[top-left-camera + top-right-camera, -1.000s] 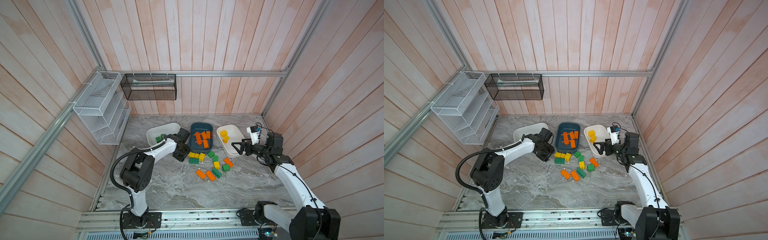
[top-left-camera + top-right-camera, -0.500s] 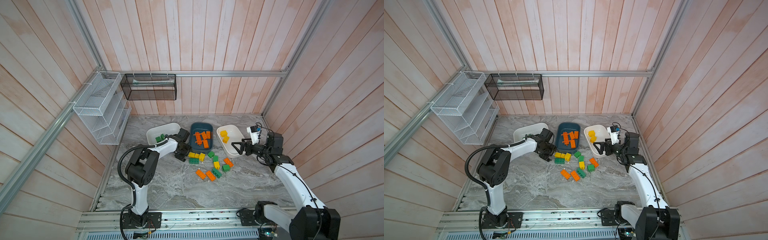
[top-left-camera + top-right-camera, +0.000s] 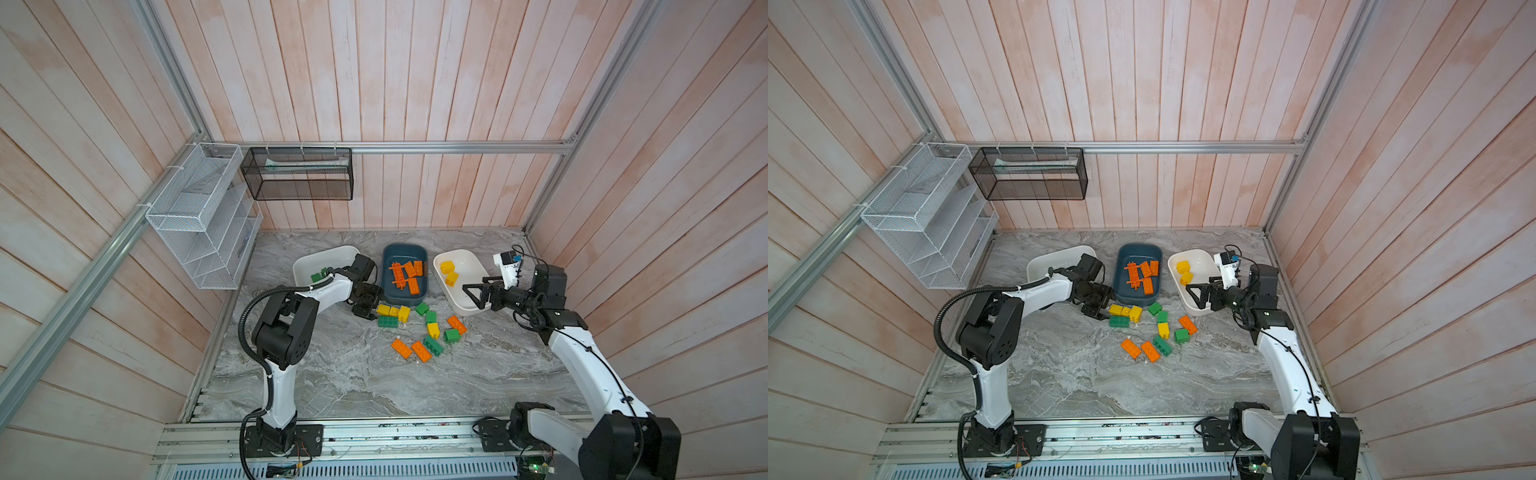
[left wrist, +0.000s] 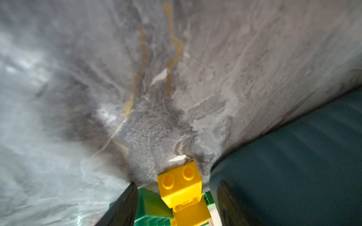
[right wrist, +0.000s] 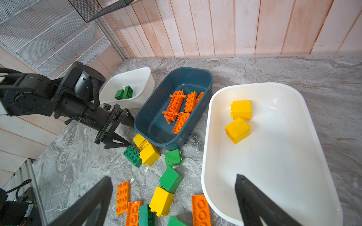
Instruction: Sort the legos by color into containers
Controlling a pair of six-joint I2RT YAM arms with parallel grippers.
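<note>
The yellow brick at the end is wedged between the teal tub and a green brick, so the robot's left gripper will drag it clear, then take it [image 3: 384, 309] from above.
Loose legos in orange, yellow and green lie on the marble in front of the containers. My left gripper [image 3: 371, 302] [image 4: 175, 184] is low on the table beside the teal tub [image 3: 405, 251]. It is open, its fingers either side of a yellow brick [image 4: 179, 183] [image 3: 388, 309] with gaps showing, and a green brick [image 3: 387, 321] lies next to it. My right gripper [image 3: 473, 294] [image 5: 174, 177] hangs open and empty over the near end of the right white tub [image 3: 471, 259], which holds two yellow bricks [image 5: 240, 119]. Orange bricks [image 3: 409, 274] lie in the teal tub, and green bricks [image 5: 123, 93] in the left white tub [image 3: 332, 254].
A white wire rack [image 3: 199, 216] and a black mesh basket [image 3: 297, 178] hang on the back left walls. Wooden walls close in the table on three sides. Both arm bases sit on the front rail [image 3: 374, 436]. Orange bricks [image 3: 411, 350] lie nearest the front.
The left gripper's jaws have widened and it has edged right toward the yellow brick, its elbow swinging slightly. The right arm has not moved.
</note>
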